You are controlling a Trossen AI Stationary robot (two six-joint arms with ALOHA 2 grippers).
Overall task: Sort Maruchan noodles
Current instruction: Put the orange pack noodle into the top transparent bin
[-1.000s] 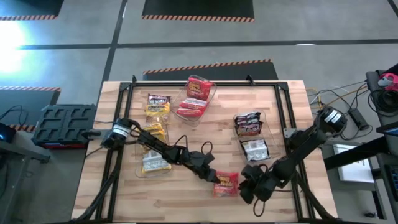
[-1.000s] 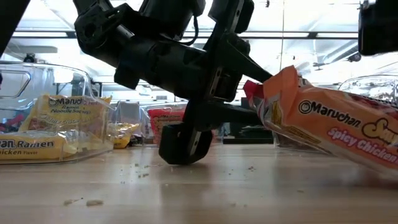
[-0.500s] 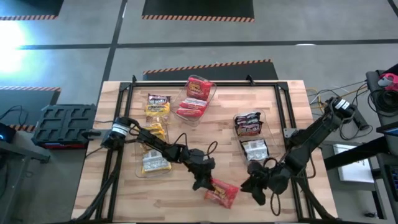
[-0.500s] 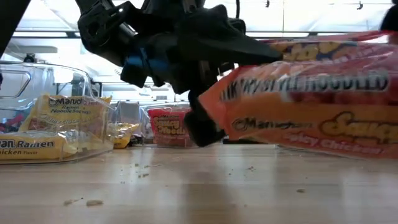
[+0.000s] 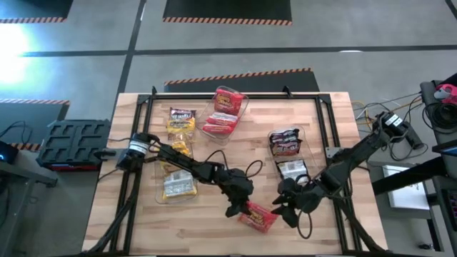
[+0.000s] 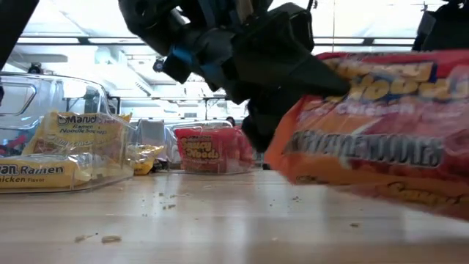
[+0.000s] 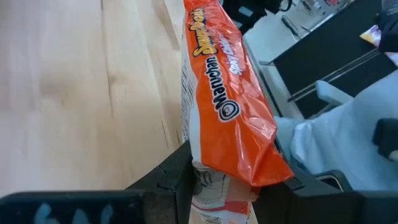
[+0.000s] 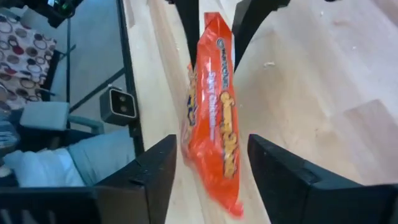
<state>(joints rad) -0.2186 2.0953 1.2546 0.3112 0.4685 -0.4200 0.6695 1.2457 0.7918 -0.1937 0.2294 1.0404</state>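
The loose end of the packet sits shallow in the open fingers of my right gripper, so next my right gripper reaches further in and grips the packet (image 5: 260,217) before my left gripper opens.
One orange-red Maruchan packet (image 5: 258,217) is held near the table's near edge by my left gripper (image 5: 239,207), which is shut on it. The low view shows the packet (image 6: 374,139) big and tilted, close to the camera. My right gripper (image 5: 284,208) is open at the packet's other end. Its fingers stand on either side of the packet (image 8: 211,112) with a gap on both sides. Yellow packets (image 5: 177,187), red packets (image 5: 223,114) and dark packets (image 5: 287,143) lie in clear bins. My left gripper (image 7: 227,186) pinches the packet's end (image 7: 227,171) between its two fingers, coming from the table's left. The packet stands on edge and reaches away from the fingers toward the right gripper. I cannot tell whether its lower edge touches the table.
Clear bins stand on the table: yellow packets at the left (image 5: 178,153), red at the far middle (image 5: 227,107), dark at the right (image 5: 293,170). A black frame (image 5: 323,107) runs round the table. Bare wood lies between the bins and the near edge.
The left gripper has kept its hold on the orange-red packet near the near edge. The packet has turned to show more of its face in the low view. The right gripper rose and opened wider.
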